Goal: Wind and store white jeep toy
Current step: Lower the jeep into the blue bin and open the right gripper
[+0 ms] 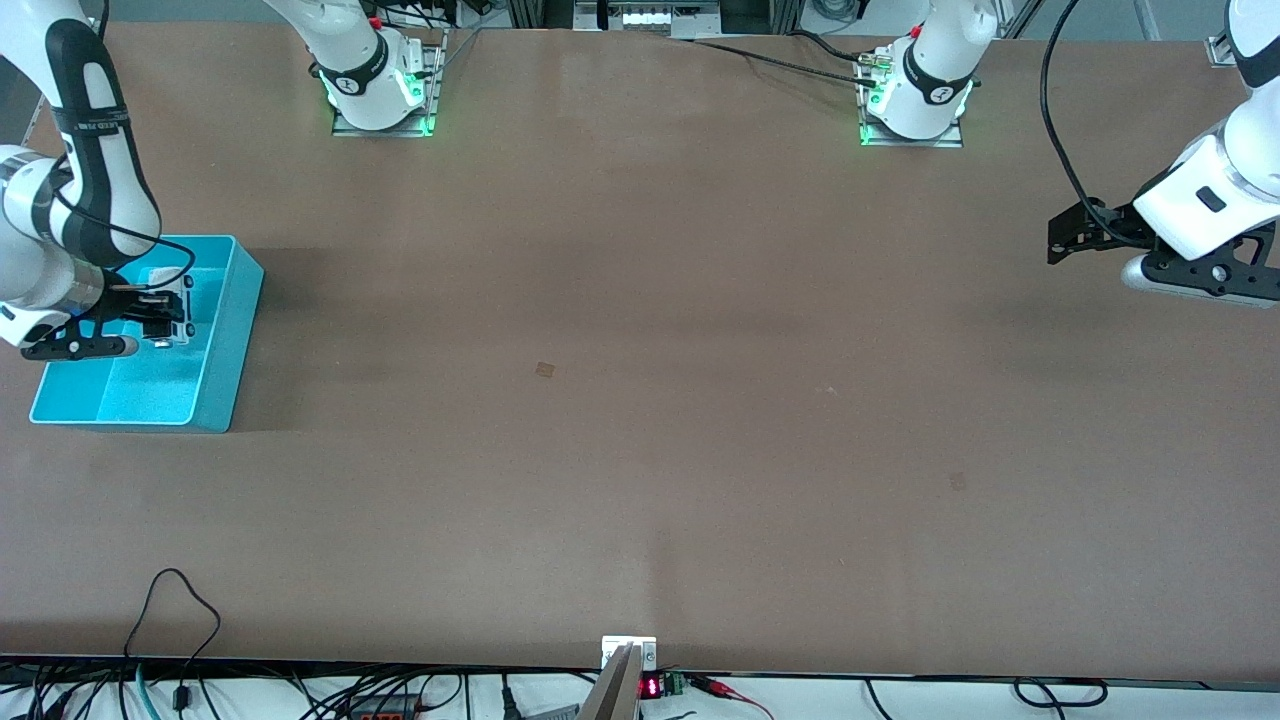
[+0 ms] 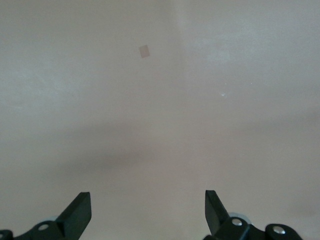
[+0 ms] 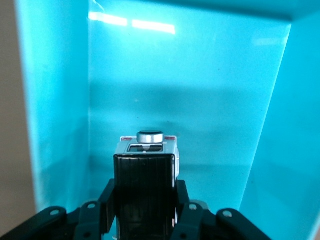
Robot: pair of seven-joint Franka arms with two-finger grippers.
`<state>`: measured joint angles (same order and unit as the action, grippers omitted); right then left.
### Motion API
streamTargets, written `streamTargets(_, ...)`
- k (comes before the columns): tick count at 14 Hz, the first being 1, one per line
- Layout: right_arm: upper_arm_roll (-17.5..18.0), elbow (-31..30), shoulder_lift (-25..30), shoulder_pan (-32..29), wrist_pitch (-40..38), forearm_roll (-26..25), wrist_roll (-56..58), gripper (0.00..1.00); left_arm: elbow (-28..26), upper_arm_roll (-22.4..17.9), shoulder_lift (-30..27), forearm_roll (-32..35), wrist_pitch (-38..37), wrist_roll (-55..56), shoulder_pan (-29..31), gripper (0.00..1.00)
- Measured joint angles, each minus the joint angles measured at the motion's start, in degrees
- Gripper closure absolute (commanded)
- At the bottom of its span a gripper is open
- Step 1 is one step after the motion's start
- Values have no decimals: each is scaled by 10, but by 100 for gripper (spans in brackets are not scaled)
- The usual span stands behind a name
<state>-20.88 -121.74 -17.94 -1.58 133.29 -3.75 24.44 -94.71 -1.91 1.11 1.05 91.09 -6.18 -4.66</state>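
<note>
The white jeep toy, now held just above the bin's floor, will leave my right gripper on the cyan bin's bottom (image 1: pixel 188 310), near the bin's short side closest to my base.
The white jeep toy (image 3: pixel 145 172), boxy with a black rear roof panel and a grey round knob on top, sits between my right gripper's fingers (image 3: pixel 106 200). My right gripper (image 1: pixel 165 318) is shut on the jeep and holds it inside the cyan bin (image 1: pixel 225 355), still well above its floor. In the right wrist view the bin's cyan walls (image 3: pixel 60 110) surround the toy. My left gripper (image 1: pixel 1062 240) is open and empty, waiting above the bare table at the left arm's end. Its two dark fingertips (image 2: pixel 80 212) stand wide apart over the brown surface.
The brown table (image 1: pixel 640 420) carries a small tan square patch (image 1: pixel 545 371) near its middle, also in the left wrist view (image 2: pixel 144 51). Cables hang along the table's edge nearest the front camera. The bin stands at the right arm's end.
</note>
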Motion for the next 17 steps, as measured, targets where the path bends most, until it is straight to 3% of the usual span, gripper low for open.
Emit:
streamTargets(4, 0, -30, -15, -12, 54, 0, 0, 100, 0, 0, 0, 0, 0, 0, 0, 0)
streamTargets(6, 0, -33, -23, -17, 63, 0, -2, 79, 0, 0, 0, 0, 0, 0, 0, 0)
streamTargets(8, 0, -35, -28, -22, 68, 0, -2, 68, 0, 0, 0, 0, 0, 0, 0, 0)
streamTargets(9, 0, -35, -29, -23, 69, 0, -2, 58, 0, 0, 0, 0, 0, 0, 0, 0)
streamTargets(10, 0, -36, -30, -23, 69, 0, -3, 46, 0, 0, 0, 0, 0, 0, 0, 0)
streamTargets(12, 0, -36, -32, -23, 69, 0, -3, 11, 1, 0, 0, 0, 0, 0, 0, 0)
streamTargets(13, 1, -35, -32, -23, 69, 0, -3, 0, 2, 0, 0, 0, 0, 0, 0, 0)
streamTargets(17, 3, -28, -31, -20, 67, 0, -3, 0, 3, 0, 0, 0, 0, 0, 0, 0)
